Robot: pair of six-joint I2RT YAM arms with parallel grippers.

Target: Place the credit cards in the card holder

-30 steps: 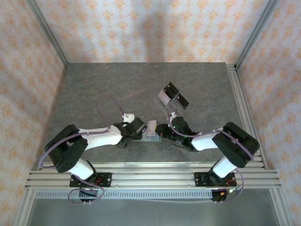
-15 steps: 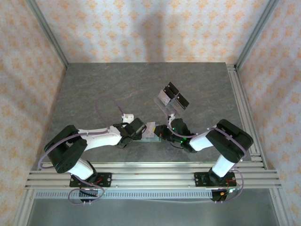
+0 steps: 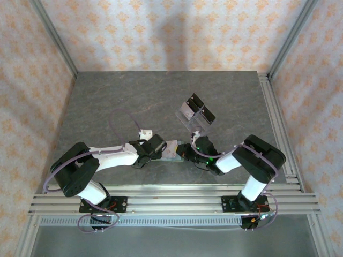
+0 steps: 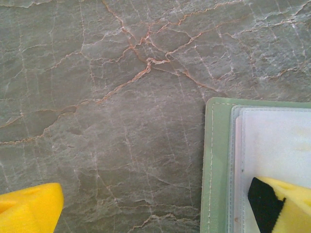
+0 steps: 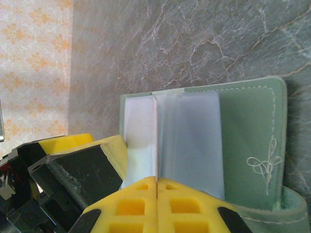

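The robot's right gripper will release the thin pinkish credit card in the clear pocket (image 3: 162, 150) (image 5: 159, 141) beside the left gripper's yellow finger.
The sage-green card holder (image 3: 171, 149) lies open on the stone table between my two grippers. Its stitched green flap (image 5: 243, 131) lies to the right, with pale clear pockets beside it. My right gripper (image 5: 157, 180) is shut on a thin pinkish credit card (image 5: 156, 136), held edge-on over the pockets. I cannot tell whether its far edge is inside a pocket. My left gripper (image 4: 155, 206) is open wide. One of its yellow fingers (image 4: 286, 204) rests on the holder's pale inside (image 4: 272, 145), the other over bare table. That finger (image 5: 77, 162) also shows beside the card.
A clear acrylic stand with black panels (image 3: 196, 110) stands just behind the right gripper. Aluminium rails (image 3: 171, 201) run along the near edge and another along the right side (image 3: 276, 115). Patterned walls enclose the table on three sides.
The right arm's elbow has swung left and its gripper has edged toward the holder with the card. The left arm has hardly moved.
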